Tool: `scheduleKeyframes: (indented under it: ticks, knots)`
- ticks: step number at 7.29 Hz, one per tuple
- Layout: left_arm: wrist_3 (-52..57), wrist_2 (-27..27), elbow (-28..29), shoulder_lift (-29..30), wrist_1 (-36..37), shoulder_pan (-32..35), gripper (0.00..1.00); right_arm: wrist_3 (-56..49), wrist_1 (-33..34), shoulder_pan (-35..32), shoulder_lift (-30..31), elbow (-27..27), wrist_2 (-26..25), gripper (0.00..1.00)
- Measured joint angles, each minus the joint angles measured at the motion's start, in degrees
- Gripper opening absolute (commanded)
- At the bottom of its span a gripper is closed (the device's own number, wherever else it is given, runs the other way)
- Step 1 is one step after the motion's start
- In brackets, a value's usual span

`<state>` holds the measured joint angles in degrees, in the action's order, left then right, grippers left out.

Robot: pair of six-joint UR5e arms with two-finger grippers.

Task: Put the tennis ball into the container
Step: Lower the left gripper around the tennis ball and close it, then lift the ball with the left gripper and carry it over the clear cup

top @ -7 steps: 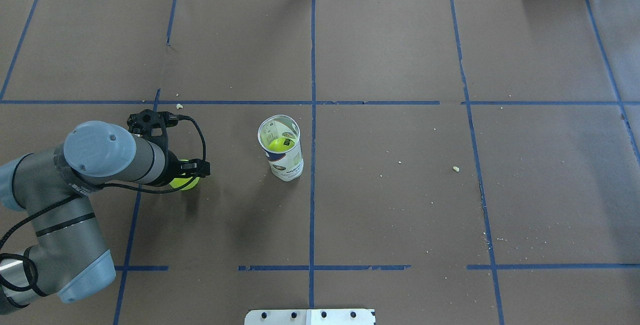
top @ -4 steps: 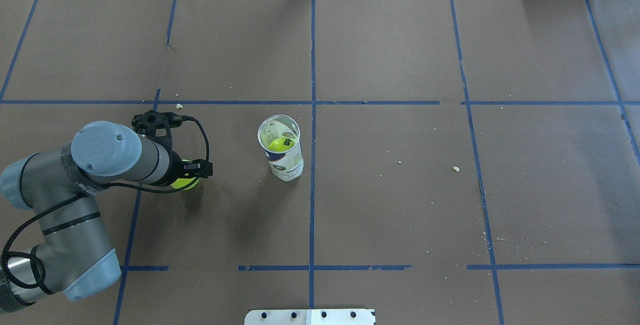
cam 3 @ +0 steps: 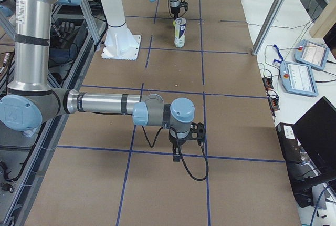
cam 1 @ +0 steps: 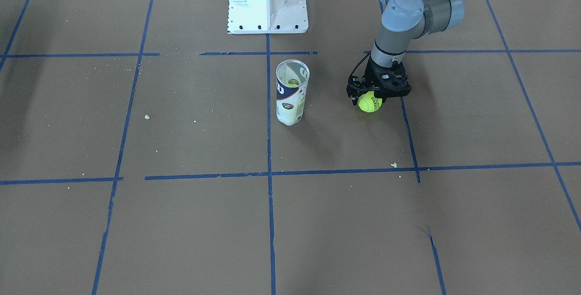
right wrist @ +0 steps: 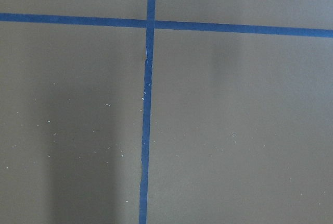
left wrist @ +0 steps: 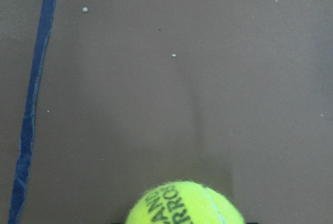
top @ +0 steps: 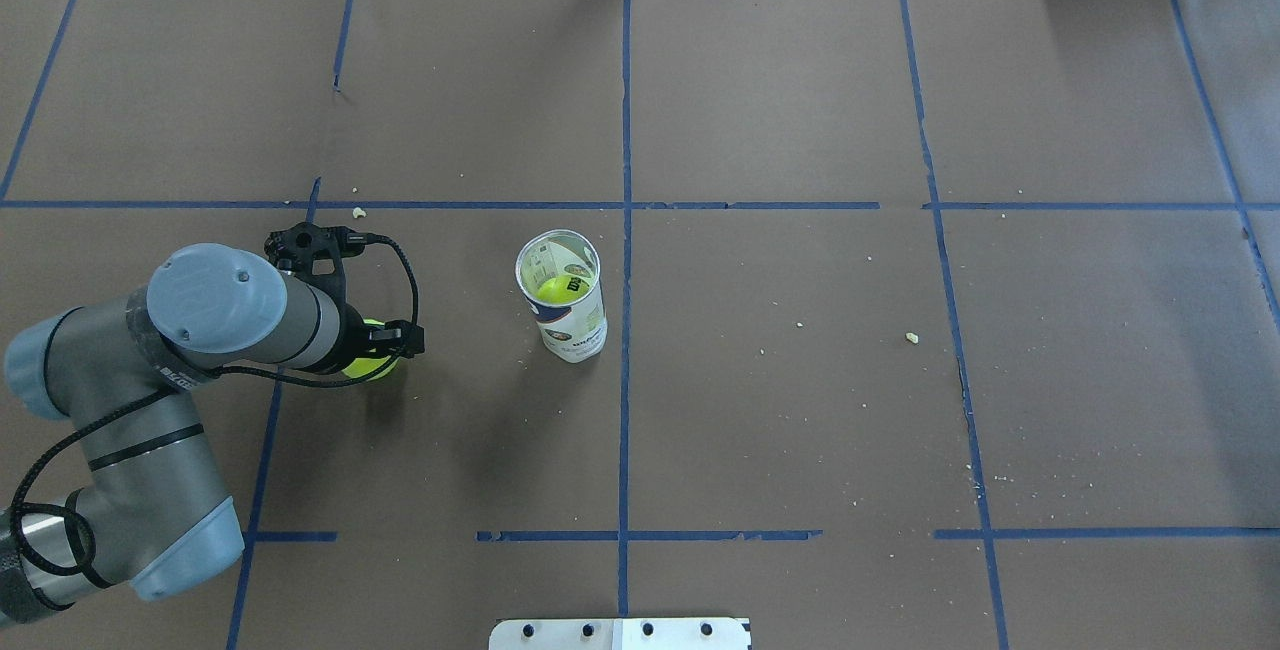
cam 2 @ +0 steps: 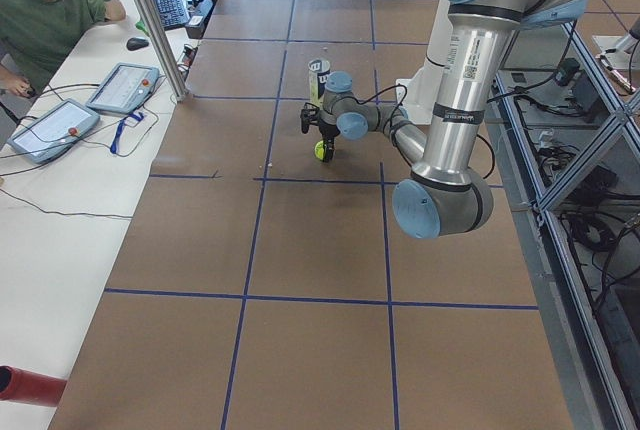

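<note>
My left gripper is going to let go of the tennis ball in the container's opening (cam 1: 295, 66), above the second yellow ball inside. The tennis ball in my gripper is now beside the container.
The yellow-green tennis ball (cam 1: 370, 103) with black lettering sits between the fingers of my left gripper (cam 1: 370, 100), which is just starting to close on it and points down at the table. The left wrist view shows the ball's top (left wrist: 184, 204) at the bottom edge, over bare brown paper. The container (cam 1: 292, 91) stands upright and open-topped to the ball's side, a gap apart. In the overhead view a second yellow ball (top: 560, 288) lies inside the container (top: 565, 315). My right gripper (cam 3: 191, 133) shows only in the exterior right view, low over the table; I cannot tell its state.
Brown paper with blue tape lines (top: 625, 230) covers the table. The white robot base (cam 1: 268, 0) stands behind the container. Small crumbs (top: 911, 337) lie scattered. An operator (cam 2: 45, 10) sits at a side desk with tablets (cam 2: 125, 85).
The left arm has lowered slightly. The ball stays in the left gripper at nearly the same spot. The container has not moved.
</note>
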<state>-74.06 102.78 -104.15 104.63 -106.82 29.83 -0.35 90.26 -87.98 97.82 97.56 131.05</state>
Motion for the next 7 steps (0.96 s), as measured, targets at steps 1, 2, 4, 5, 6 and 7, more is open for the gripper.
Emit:
scheduleKeyframes:
  ticks: [1, 2, 4, 5, 6, 7]
  knots:
    - [0.0, 0.2, -1.6, -0.2, 0.9, 0.3, 0.0, 0.0, 0.0, 0.0, 0.0, 0.0, 0.0, 1.0]
    - [0.2, 0.3, -4.7, -0.3, 3.7, 0.7, 0.0, 0.0, 0.0, 0.0, 0.0, 0.0, 0.0, 1.0]
    - [0.8, 0.7, -13.9, 0.2, 14.0, 2.8, 0.0, 0.0, 0.0, 0.0, 0.0, 0.0, 0.0, 1.0]
    - [0.9, 1.7, -18.0, 1.1, 18.8, 5.0, 0.0, 0.0, 0.0, 0.0, 0.0, 0.0, 0.0, 1.0]
    - [1.0, 3.4, -20.7, 3.9, 24.5, 7.0, 0.0, 0.0, 0.0, 0.0, 0.0, 0.0, 0.0, 1.0]
    - [1.0, 5.0, -22.1, 9.0, 31.6, 8.3, 0.0, 0.0, 0.0, 0.0, 0.0, 0.0, 0.0, 1.0]
